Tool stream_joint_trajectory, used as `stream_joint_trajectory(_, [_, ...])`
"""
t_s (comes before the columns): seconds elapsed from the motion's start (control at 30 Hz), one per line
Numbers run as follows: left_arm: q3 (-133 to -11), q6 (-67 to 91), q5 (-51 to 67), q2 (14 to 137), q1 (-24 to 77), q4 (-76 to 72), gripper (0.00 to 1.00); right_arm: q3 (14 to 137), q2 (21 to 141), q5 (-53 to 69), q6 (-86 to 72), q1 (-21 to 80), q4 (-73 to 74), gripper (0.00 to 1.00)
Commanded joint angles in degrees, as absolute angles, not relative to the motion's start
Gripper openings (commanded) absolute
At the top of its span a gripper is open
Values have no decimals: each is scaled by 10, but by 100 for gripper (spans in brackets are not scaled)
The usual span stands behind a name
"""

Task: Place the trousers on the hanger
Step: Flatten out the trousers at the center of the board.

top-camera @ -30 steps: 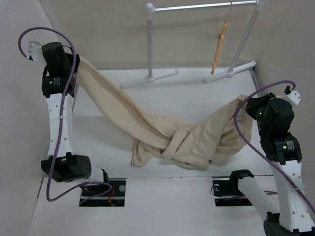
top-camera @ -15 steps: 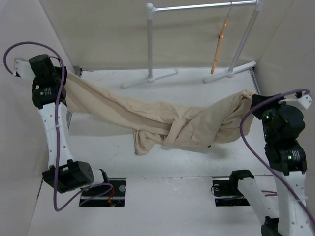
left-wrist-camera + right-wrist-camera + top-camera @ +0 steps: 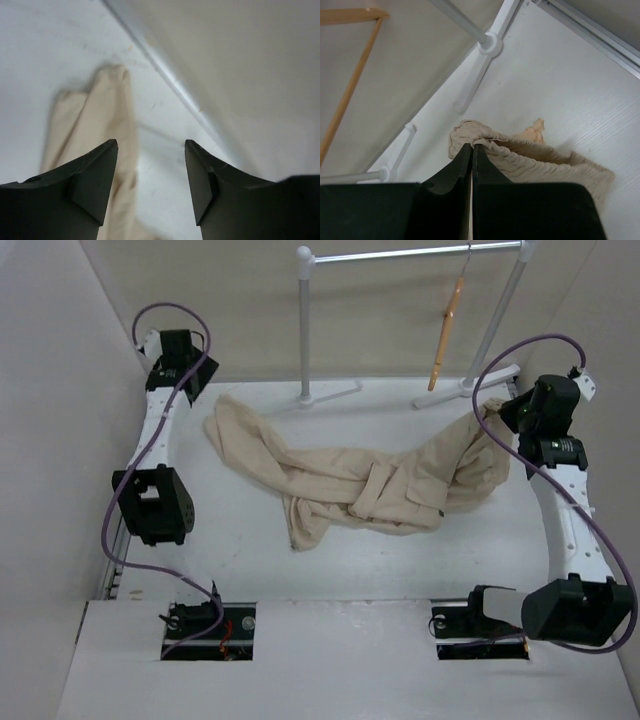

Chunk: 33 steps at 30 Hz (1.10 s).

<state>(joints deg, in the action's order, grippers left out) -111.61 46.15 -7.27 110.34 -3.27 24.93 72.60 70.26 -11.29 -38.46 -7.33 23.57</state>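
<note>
The near leg of the trousers lies crumpled short of the stretched leg, so the robot's left gripper needs to grab the near leg's loose end (image 3: pixel 299 543) and pull it out straight.
The beige trousers (image 3: pixel 350 485) lie crumpled across the middle of the table. One leg end rests flat at the back left (image 3: pixel 230 425). My left gripper (image 3: pixel 197 380) hovers just beyond that end, open, with nothing between its fingers (image 3: pixel 151 145); the cloth (image 3: pixel 95 120) lies below and to the left of them. My right gripper (image 3: pixel 497 410) is shut on a bunched fold of the trousers (image 3: pixel 530 155) and lifts their right end off the table. The orange wooden hanger (image 3: pixel 445 330) hangs from the rack rail, behind the right gripper; its bars (image 3: pixel 350 90) show in the right wrist view.
A white tubular clothes rack (image 3: pixel 305 320) stands at the back, with its feet (image 3: pixel 490 42) spread on the table. Beige walls close in the left, right and back sides. A metal strip (image 3: pixel 165 70) runs along the foot of the wall near the left gripper.
The left gripper opened and let go of the trouser leg, which dropped onto the table. Both arms swung toward the back; the right kept its hold and carried its end toward the rack.
</note>
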Motion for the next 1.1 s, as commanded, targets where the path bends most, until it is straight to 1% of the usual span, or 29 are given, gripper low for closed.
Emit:
stream_joint_trajectory(0.0, [-937, 417, -104, 927, 11, 253, 56, 749, 669, -104, -395, -45, 189, 1])
stream_joint_trajectory(0.03, [-855, 421, -119, 878, 34, 238, 55, 742, 665, -106, -398, -37, 192, 1])
stream_joint_trajectory(0.1, [-718, 448, -141, 782, 91, 234, 50, 728, 658, -108, -403, -22, 192, 1])
stream_joint_trajectory(0.13, [-660, 467, -142, 741, 126, 243, 47, 722, 656, -110, -403, -15, 194, 1])
stream_joint_trajectory(0.2, [-569, 528, -141, 679, 220, 277, 46, 709, 651, -110, -405, -4, 194, 1])
stream_joint_trajectory(0.3, [-484, 629, -143, 637, 352, 318, 49, 697, 645, -111, -407, 0, 189, 1])
stream_joint_trajectory(0.37, [-448, 676, -143, 635, 408, 315, 52, 696, 643, -111, -407, 1, 191, 1])
stream_joint_trajectory(0.47, [-427, 697, -134, 683, 463, 280, 54, 693, 636, -108, -408, 4, 191, 1])
stream_joint_trajectory(0.57, [-425, 696, -113, 735, 484, 232, 54, 689, 628, -106, -407, 13, 195, 1])
stream_joint_trajectory(0.67, [-426, 697, -113, 771, 489, 207, 47, 680, 617, -105, -407, 15, 197, 1])
stream_joint_trajectory(0.7, [-425, 697, -115, 779, 488, 204, 42, 678, 614, -105, -407, 17, 199, 1])
stream_joint_trajectory(0.8, [-416, 695, -121, 794, 483, 211, 24, 667, 601, -106, -407, 21, 205, 1])
stream_joint_trajectory(0.83, [-411, 694, -121, 794, 479, 212, 18, 663, 597, -106, -407, 21, 205, 1])
stream_joint_trajectory(0.87, [-405, 693, -121, 789, 474, 216, 11, 657, 591, -105, -407, 20, 205, 1])
stream_joint_trajectory(0.9, [-401, 693, -123, 773, 465, 228, 6, 652, 585, -105, -407, 20, 205, 1])
stream_joint_trajectory(0.93, [-396, 692, -133, 748, 455, 240, 5, 648, 579, -104, -405, 17, 207, 1])
stream_joint_trajectory(1.0, [-391, 681, -164, 688, 429, 272, 4, 636, 569, -104, -404, 11, 210, 1])
stream_joint_trajectory(1.07, [-388, 653, -163, 663, 393, 305, 7, 620, 560, -102, -406, 7, 208, 1])
